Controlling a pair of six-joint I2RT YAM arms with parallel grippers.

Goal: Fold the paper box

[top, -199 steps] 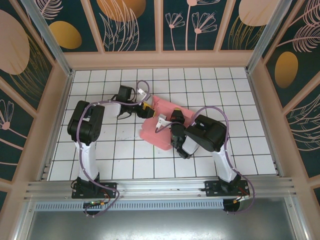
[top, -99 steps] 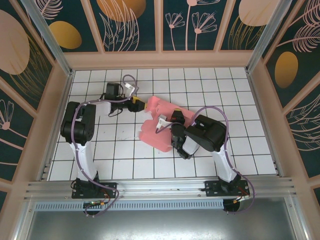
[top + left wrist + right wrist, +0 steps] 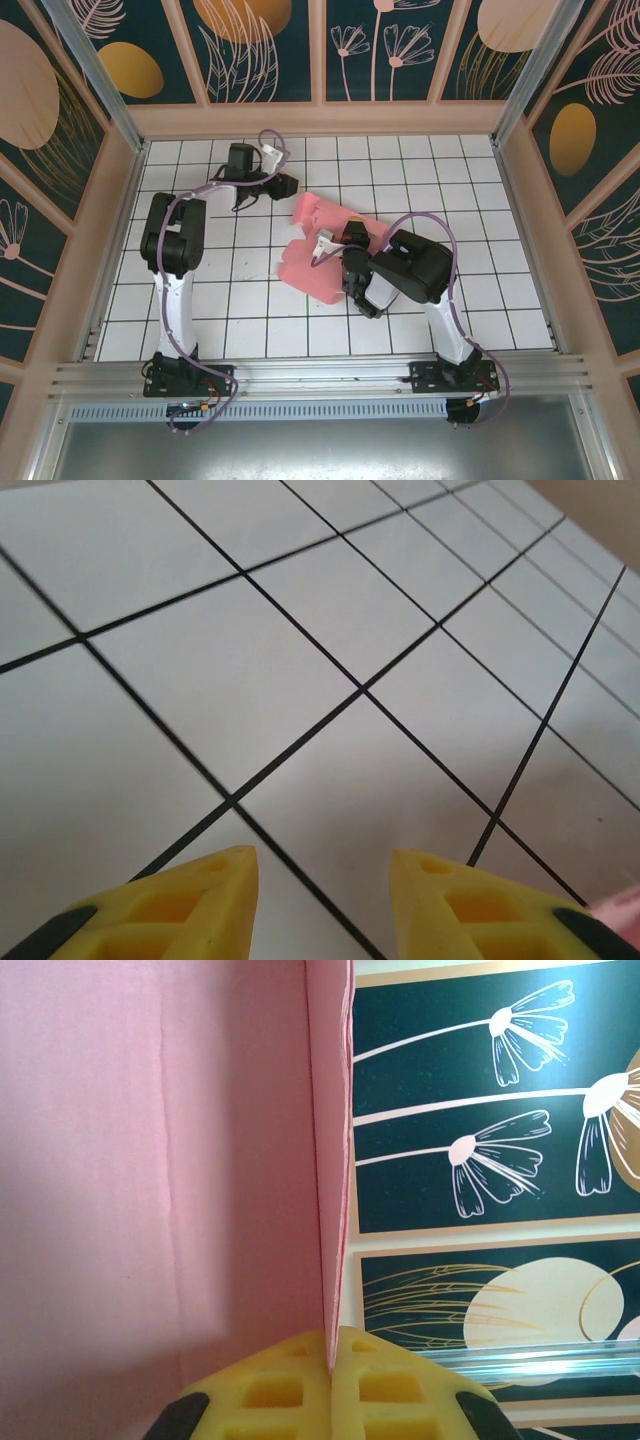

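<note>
The paper box's end flap stands clear of my left gripper's open fingers. Next, my left gripper moves in and grips the flap's edge (image 3: 301,213) next to the held side of the box.
The paper box (image 3: 305,262) is a salmon-pink card sheet lying on the white tiled floor at mid-table, partly raised where my right gripper (image 3: 340,240) holds it. In the right wrist view the yellow fingertips (image 3: 290,1380) are pressed together on an upright edge of the paper box (image 3: 150,1160), so my right gripper (image 3: 330,1345) is shut on it. My left gripper (image 3: 288,184) hovers behind and left of the sheet, clear of it. Its yellow fingertips (image 3: 200,890) stand apart over bare tile, so my left gripper (image 3: 322,865) is open and holds nothing. A pink sliver of the paper box (image 3: 625,902) shows at the lower right.
The tiled floor (image 3: 230,320) is ringed by peach frame walls with dark floral panels (image 3: 260,50). An aluminium rail (image 3: 320,375) runs along the near edge by both arm bases. The right arm's elbow (image 3: 415,265) sits just right of the sheet.
My left gripper has drawn back from the sheet's far-left edge toward the rear of the table, and its jaws have narrowed. The right gripper and the sheet have stayed put.
</note>
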